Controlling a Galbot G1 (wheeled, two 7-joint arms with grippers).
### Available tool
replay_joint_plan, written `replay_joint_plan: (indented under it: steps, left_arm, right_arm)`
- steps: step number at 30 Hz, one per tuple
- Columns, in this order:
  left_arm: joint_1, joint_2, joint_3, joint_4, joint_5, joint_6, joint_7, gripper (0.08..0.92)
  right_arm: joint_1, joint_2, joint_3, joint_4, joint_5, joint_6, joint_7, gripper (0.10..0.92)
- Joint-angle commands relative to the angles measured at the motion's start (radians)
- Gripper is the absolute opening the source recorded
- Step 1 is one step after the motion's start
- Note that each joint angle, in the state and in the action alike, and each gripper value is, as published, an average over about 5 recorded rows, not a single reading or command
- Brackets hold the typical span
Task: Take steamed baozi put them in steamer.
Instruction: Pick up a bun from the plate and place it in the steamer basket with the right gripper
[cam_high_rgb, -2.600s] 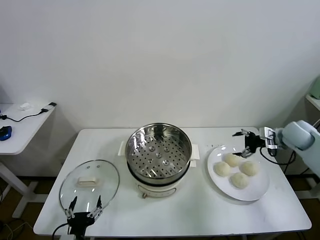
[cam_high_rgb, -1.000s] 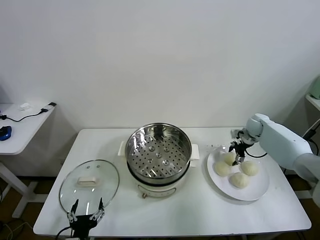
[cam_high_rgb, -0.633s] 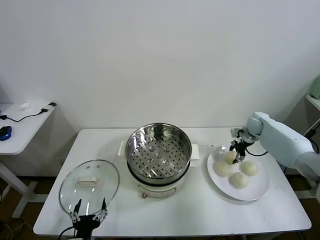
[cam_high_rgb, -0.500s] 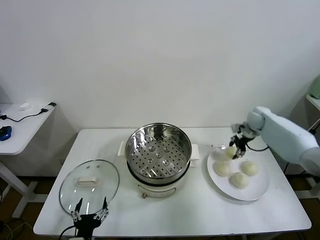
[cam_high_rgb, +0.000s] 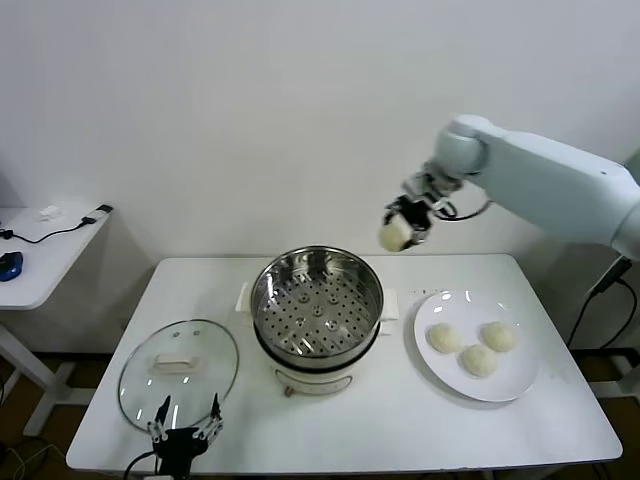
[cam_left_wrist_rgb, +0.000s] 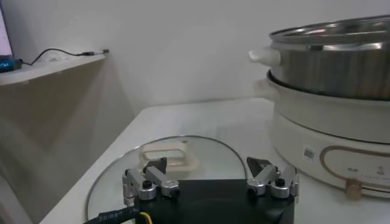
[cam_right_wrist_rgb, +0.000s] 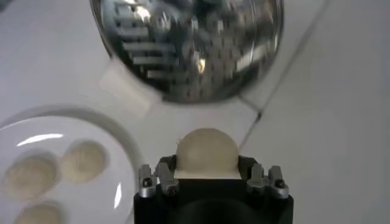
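Next, I let go of the steamed baozi with my right gripper on the back part of the steamer's perforated tray (cam_high_rgb: 316, 281) (cam_right_wrist_rgb: 227, 50), toward the wall.
My right gripper (cam_high_rgb: 400, 226) hangs high in the air, above and to the right of the steamer (cam_high_rgb: 317, 300), shut on one steamed baozi (cam_high_rgb: 393, 233). The right wrist view shows that cream-white baozi (cam_right_wrist_rgb: 206, 151) clamped between the jaws, with the steamer's perforated tray (cam_right_wrist_rgb: 189, 45) below it. Three more steamed baozi (cam_high_rgb: 478, 348) lie on the white plate (cam_high_rgb: 523, 381) at the right. At the table's front left edge my left gripper (cam_high_rgb: 186, 434) is parked open by the glass lid (cam_high_rgb: 178, 372).
The glass lid with its cream handle (cam_left_wrist_rgb: 171, 156) lies flat to the left of the steamer. A side table (cam_high_rgb: 40, 250) with cables stands at the far left. A white wall rises behind the table.
My right gripper closed on one baozi, lifted it off the plate and carried it up and left toward the steamer. Three baozi are left on the plate. The left arm barely moved.
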Motion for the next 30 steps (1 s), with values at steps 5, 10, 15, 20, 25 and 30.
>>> replay_joint_plan:
  steps: [5, 10, 15, 20, 25, 30]
  left_arm:
    - [0.008, -0.003, 0.009, -0.002, 0.007, 0.001, -0.006, 0.823]
    - [0.004, -0.007, 0.016, 0.006, 0.015, 0.002, -0.006, 0.823]
    - [0.0, -0.01, 0.018, 0.014, 0.017, 0.003, -0.006, 0.823]
    - [-0.006, -0.011, 0.016, 0.02, 0.018, 0.002, -0.007, 0.823]
    - [-0.008, -0.008, 0.008, 0.017, 0.016, -0.003, -0.009, 0.823]
    - [-0.01, -0.005, 0.002, 0.01, 0.011, -0.006, -0.008, 0.823]
  right_arm:
    - [-0.068, 0.18, -0.065, 0.001, -0.356, 0.374, 0.12, 0.662]
    - [-0.167, 0.205, -0.021, -0.15, -0.437, 0.433, 0.138, 0.662]
    - [-0.227, 0.225, 0.007, -0.234, -0.468, 0.455, 0.154, 0.662]
    - [-0.273, 0.267, 0.05, -0.323, -0.507, 0.475, 0.183, 0.662]
    - [-0.299, 0.32, 0.081, -0.42, -0.529, 0.499, 0.2, 0.662]
    - [-0.307, 0.354, 0.085, -0.475, -0.528, 0.52, 0.202, 0.668]
